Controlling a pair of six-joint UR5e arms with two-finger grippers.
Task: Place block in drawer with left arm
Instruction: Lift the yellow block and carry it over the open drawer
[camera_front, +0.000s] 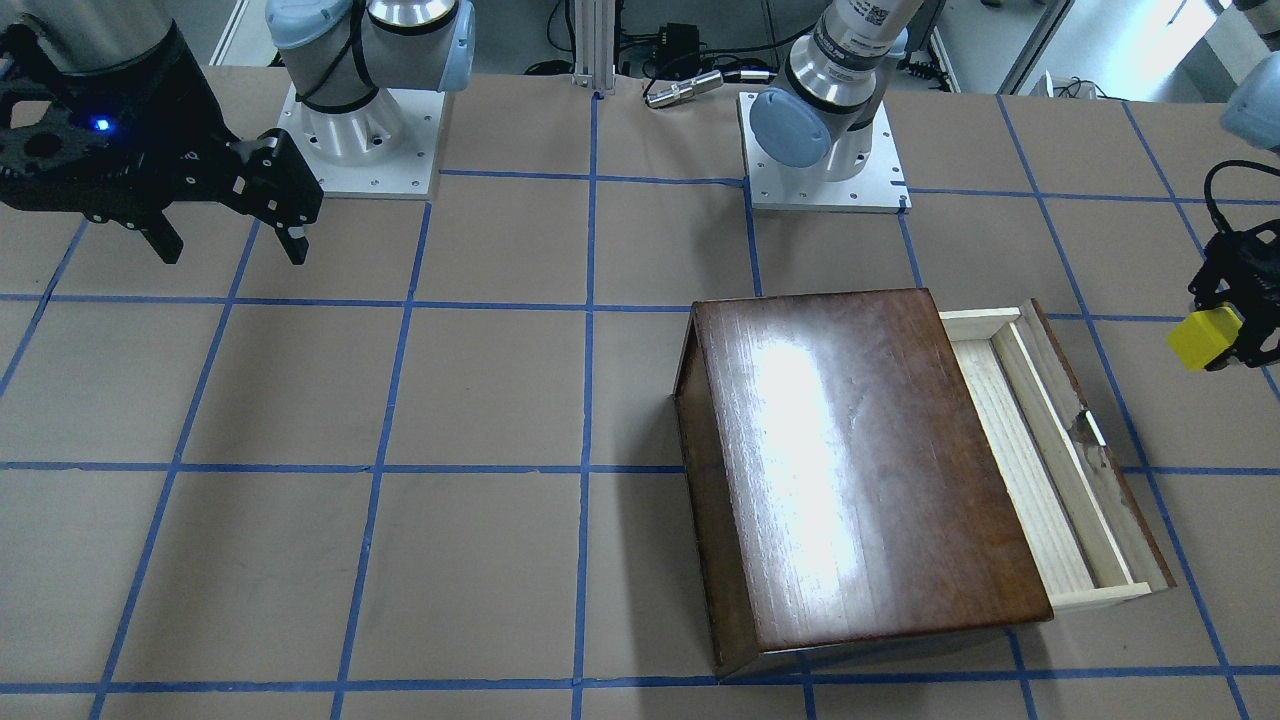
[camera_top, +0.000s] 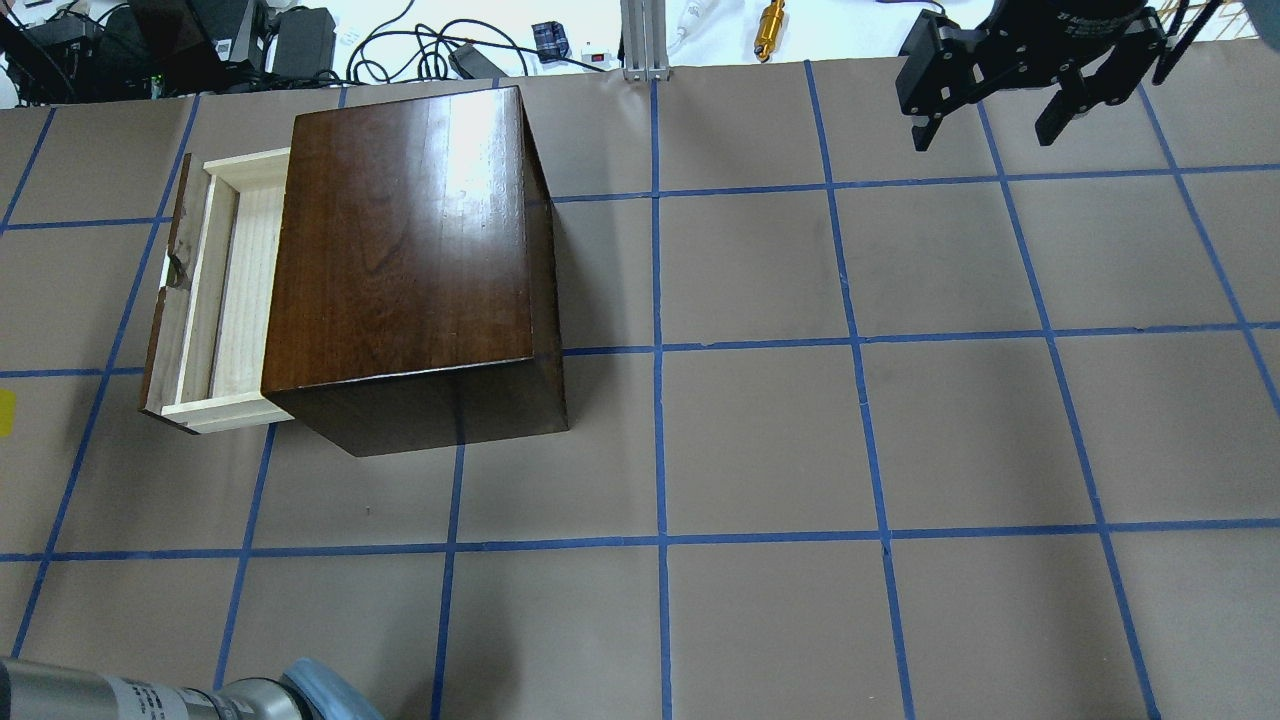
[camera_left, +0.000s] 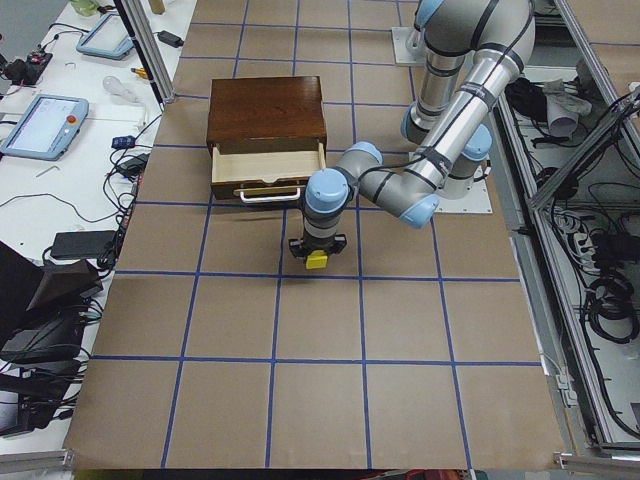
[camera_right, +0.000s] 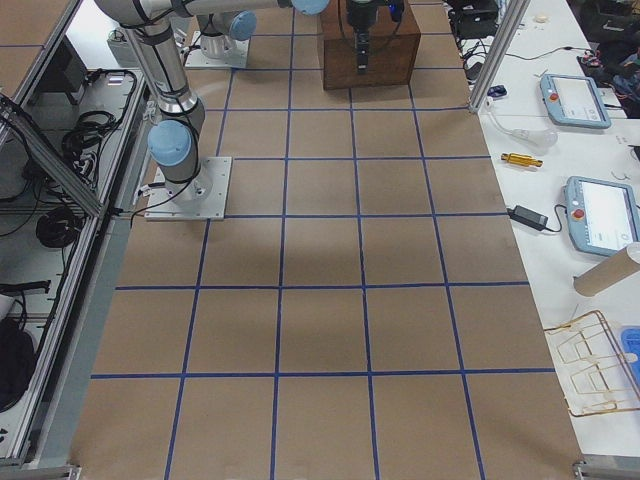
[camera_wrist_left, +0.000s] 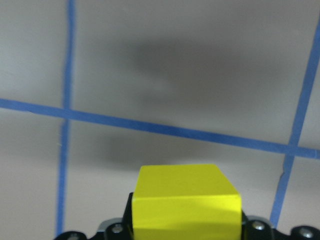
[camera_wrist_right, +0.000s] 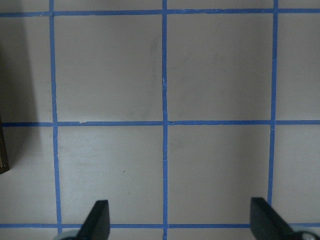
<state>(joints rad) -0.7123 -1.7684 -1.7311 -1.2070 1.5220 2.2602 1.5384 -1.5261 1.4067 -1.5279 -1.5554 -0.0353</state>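
Observation:
My left gripper has the yellow block above the table, by the drawer's handle. It will let go of it on the drawer's pale bottom (camera_front: 1004, 418), next to the dark-brown box's edge.
My left gripper (camera_front: 1225, 340) is shut on the small yellow block (camera_front: 1204, 338) and holds it above the table, off to the handle side of the drawer. The block fills the bottom of the left wrist view (camera_wrist_left: 186, 206) and shows in the exterior left view (camera_left: 317, 261), where it hangs in front of the drawer's handle. Only a yellow sliver (camera_top: 5, 412) shows at the overhead view's left edge. The drawer (camera_front: 1040, 455) is pulled open from the dark-brown box (camera_front: 860, 460); its pale tray (camera_top: 232, 290) is empty. My right gripper (camera_top: 995, 88) is open and empty, far from the box.
The table is brown paper with a blue tape grid (camera_top: 660, 345). The arm bases (camera_front: 825, 150) stand at the table's robot side. Cables, tablets and tools (camera_right: 523, 160) lie on side benches off the table.

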